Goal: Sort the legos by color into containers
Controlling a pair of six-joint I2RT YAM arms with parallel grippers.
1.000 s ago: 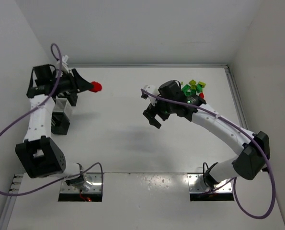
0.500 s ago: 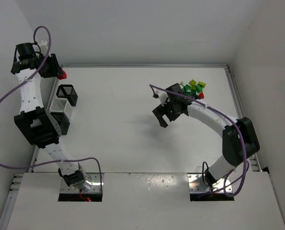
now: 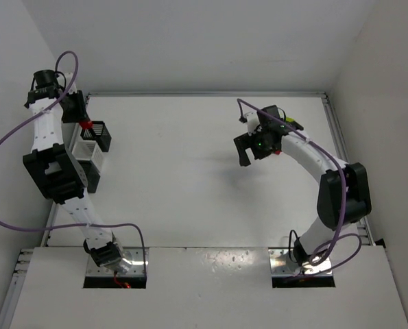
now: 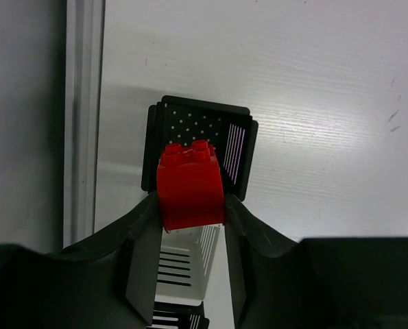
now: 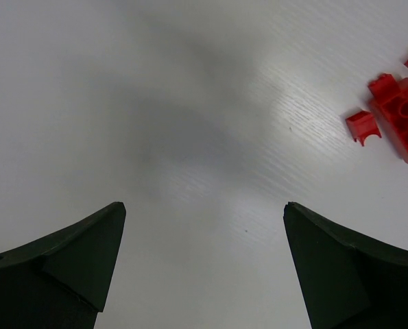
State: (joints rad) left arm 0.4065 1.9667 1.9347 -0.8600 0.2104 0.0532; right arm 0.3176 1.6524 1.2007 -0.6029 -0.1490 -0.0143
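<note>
Next, my right gripper closes on the long sides [image 3: 277,151] [image 5: 404,122] of the larger red lego with the round holes, next to the small red piece.
My left gripper [image 4: 190,209] [image 3: 86,125] is shut on a red lego [image 4: 190,184], held above the far black container [image 4: 200,133] [image 3: 99,136]. Nearer along the table's left edge stands the white container [image 4: 183,274] [image 3: 87,153], then another black container [image 4: 180,319], mostly hidden by the arm in the top view. My right gripper [image 5: 204,209] [image 3: 245,148] is open over bare table, with nothing between its fingers. Red legos [image 5: 401,118] and a small red piece [image 5: 363,127] lie to its right. In the top view a yellow-green lego [image 3: 293,124] and a bit of red show past the right arm.
The table's raised left rail [image 4: 84,103] runs just beside the containers. The back wall and right rail [image 3: 337,137] bound the table near the lego pile. The right arm's cable [image 3: 258,113] loops over its wrist.
My left arm has swung the red lego from the right of the containers to above the black container. The right gripper has moved right and back toward the lego pile, still open.
</note>
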